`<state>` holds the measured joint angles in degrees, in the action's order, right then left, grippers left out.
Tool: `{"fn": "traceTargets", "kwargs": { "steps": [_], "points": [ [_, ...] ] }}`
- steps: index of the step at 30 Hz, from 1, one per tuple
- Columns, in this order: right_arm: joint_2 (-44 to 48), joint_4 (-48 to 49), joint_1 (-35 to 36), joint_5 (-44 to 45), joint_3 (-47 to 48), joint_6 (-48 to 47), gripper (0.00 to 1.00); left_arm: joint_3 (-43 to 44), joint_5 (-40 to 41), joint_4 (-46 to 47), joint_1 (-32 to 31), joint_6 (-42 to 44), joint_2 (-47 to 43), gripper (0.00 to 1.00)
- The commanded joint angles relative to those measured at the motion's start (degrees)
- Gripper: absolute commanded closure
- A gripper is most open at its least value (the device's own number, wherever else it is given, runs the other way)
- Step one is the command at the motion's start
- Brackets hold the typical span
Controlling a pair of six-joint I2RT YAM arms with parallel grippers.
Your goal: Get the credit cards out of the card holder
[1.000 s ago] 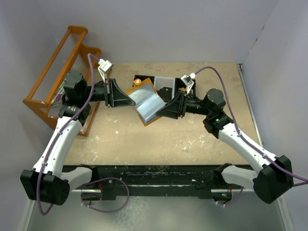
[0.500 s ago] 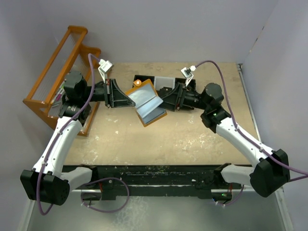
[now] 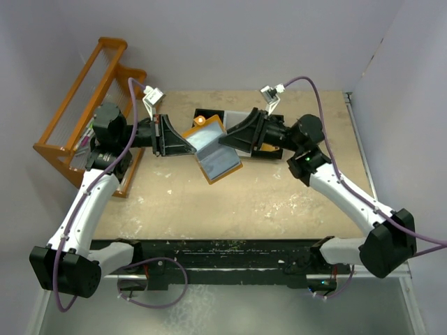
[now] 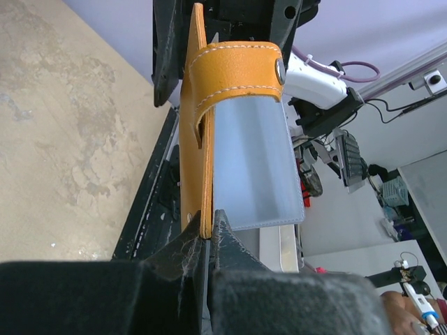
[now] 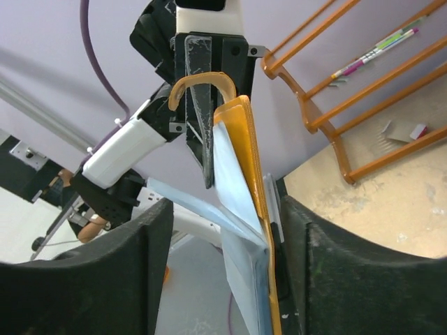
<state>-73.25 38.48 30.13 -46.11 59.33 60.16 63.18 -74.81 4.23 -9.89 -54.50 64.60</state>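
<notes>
I am pinching the card holder's edge away from its strap with my left gripper, so my right gripper will hold the holder steady while my left gripper takes the strap end (image 4: 236,73).
The card holder (image 3: 216,155) hangs open above the table, tan-orange outside, pale blue-grey inside. My left gripper (image 3: 187,144) is shut on its left edge; in the left wrist view the fingertips (image 4: 208,234) pinch the orange cover (image 4: 199,139) beside the pale panel (image 4: 255,167). My right gripper (image 3: 225,136) is at the holder's right side. In the right wrist view it (image 5: 227,230) stands open, one finger on each side of the holder's layers (image 5: 244,209). No separate credit cards can be made out among the panels.
A black tray (image 3: 208,114) lies behind the holder, mostly under my right gripper. An orange wire rack (image 3: 77,118) stands at the back left, also seen past the holder (image 5: 335,118). White walls close in the table.
My right gripper has swung from the holder's lower right corner back to its upper right edge and stands wider. The left gripper and holder have stayed put.
</notes>
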Motion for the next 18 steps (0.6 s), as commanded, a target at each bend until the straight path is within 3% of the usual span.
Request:
{"fn": "traceTargets", "kwargs": {
  "steps": [1, 8, 11, 14, 18],
  "points": [
    [-0.9, 6.3, 1.2, -1.5, 1.6, 2.7, 0.41, 1.5, -0.9, 2.6, -0.3, -0.4, -0.9, 1.0],
    [-0.2, 5.1, 1.2, -1.8, 1.2, 2.5, 0.82, 1.0, -1.3, 2.8, -0.4, -0.1, -0.8, 0.96],
    [0.6, 2.9, 1.2, -3.9, 1.2, 2.3, 0.94, 1.3, -1.6, 1.0, -0.3, 2.7, -1.1, 0.73],
    [2.1, -3.3, 1.0, -3.9, 2.4, -2.2, 1.0, 4.2, 0.1, -7.3, 0.6, 12.0, -1.6, 0.5],
    [4.3, -14.1, 1.0, -3.3, 4.2, -10.7, 1.0, 10.6, 5.9, -21.4, 2.1, 27.9, -1.9, 0.39]
  ]
}}
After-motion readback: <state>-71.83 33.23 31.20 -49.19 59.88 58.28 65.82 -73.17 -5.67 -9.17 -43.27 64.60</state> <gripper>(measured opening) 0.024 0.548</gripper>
